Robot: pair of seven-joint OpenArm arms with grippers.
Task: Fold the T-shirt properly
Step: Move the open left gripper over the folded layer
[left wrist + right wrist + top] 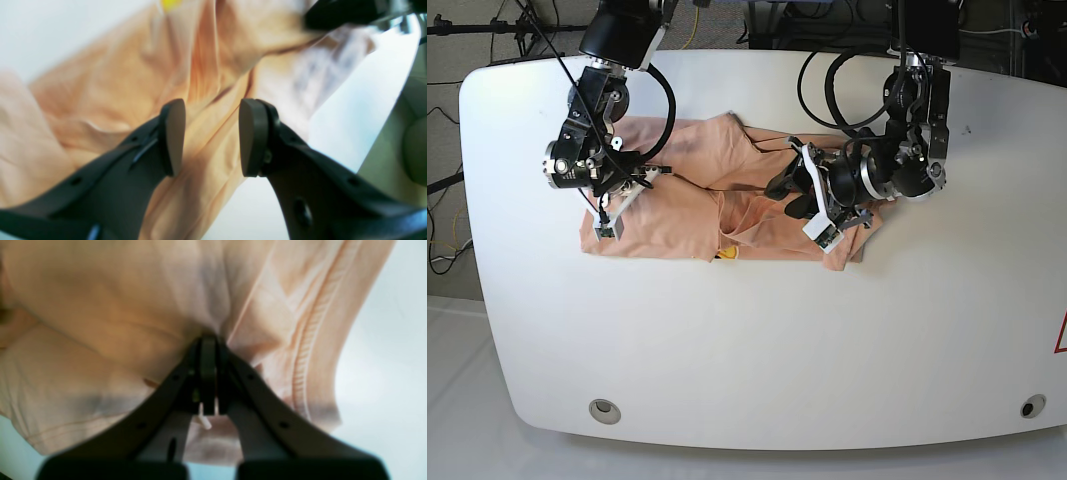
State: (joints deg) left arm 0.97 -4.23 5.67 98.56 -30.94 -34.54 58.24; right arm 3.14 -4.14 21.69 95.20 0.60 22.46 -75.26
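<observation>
My left gripper, over the T-shirt's inner folds, should pinch that flap [851,242] poking past the front edge and fold it inward.
The peach T-shirt [677,215] lies crumpled and partly folded across the middle of the white table [747,350]. Its yellow mark [727,253] shows at the front edge and, blurred, in the left wrist view [170,4]. My right gripper [649,173] is at the shirt's left part. In the right wrist view it [208,340] is shut, with the shirt's [116,316] cloth bunched at its tips, beside a ribbed hem [310,340]. My left gripper [787,195] is over the shirt's right part. It [211,136] is open, with shirt folds [126,76] under and between the fingers.
The table's back edge shows in the left wrist view [383,110]. Black cables [827,80] loop beside both arms' wrists, over the table. Two small round holes [605,410] sit near the front corners. A dark blurred part [337,13] crosses the left wrist view's top right.
</observation>
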